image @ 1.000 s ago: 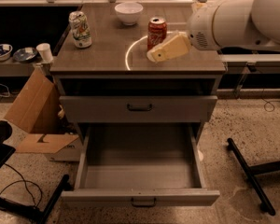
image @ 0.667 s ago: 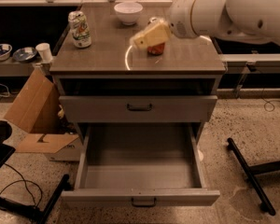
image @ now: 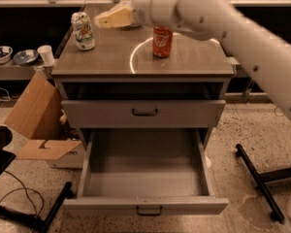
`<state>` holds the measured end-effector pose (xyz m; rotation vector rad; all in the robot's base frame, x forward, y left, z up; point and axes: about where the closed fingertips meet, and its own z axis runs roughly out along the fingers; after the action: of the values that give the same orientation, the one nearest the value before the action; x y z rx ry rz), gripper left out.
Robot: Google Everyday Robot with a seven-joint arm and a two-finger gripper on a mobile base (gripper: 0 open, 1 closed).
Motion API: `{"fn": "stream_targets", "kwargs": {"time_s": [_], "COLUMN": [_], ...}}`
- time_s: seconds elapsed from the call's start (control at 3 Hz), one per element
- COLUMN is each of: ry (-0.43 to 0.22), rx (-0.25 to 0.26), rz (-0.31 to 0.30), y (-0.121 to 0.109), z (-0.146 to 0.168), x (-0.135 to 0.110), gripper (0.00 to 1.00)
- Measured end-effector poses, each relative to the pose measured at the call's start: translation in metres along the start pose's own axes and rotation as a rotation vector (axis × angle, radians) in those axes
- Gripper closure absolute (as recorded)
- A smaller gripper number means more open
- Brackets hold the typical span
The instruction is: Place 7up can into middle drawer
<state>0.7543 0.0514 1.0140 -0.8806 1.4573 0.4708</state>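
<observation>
Next, I move my gripper to the 7up can's upper half (image: 81, 24) and close it there, so the lower end of the can stays free.
The 7up can (image: 83, 30), whitish with green and yellow markings and a silver top, stands upright at the back left of the cabinet top (image: 111, 62). My gripper (image: 106, 18) hangs above the cabinet top, just right of the can and apart from it, with nothing seen in it. The middle drawer (image: 145, 171) is pulled wide open below, and its inside is bare. The grey drawer front above it (image: 144, 112) is shut.
An orange-red soda can (image: 162, 41) stands mid-top, under my arm (image: 223, 18). An open cardboard box (image: 36, 125) lies left of the cabinet. Bowls (image: 1, 54) and a white cup (image: 46, 55) sit on a left shelf. Black stand legs (image: 257, 178) lie at the right on the floor.
My gripper and arm have swung left across the cabinet top, from right of the orange-red can to just beside the 7up can. The cans and drawer have not moved.
</observation>
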Motion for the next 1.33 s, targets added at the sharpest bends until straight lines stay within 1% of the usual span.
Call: {"fn": "stream_targets", "kwargs": {"time_s": [0.33, 0.67, 1.0, 1.33], "ry": [0.047, 0.092, 0.098, 0.075], "rx": [0.025, 0.041, 0.043, 0.022], "rz": [0.092, 0.170, 0.183, 0.180], "y": [0.003, 0.009, 0.009, 0.013], "z": [0.052, 0.080, 0.083, 0.101], "x": [0.026, 0.051, 0.053, 0.054], "gripper": [0.00, 0.00, 0.00, 0.00]}}
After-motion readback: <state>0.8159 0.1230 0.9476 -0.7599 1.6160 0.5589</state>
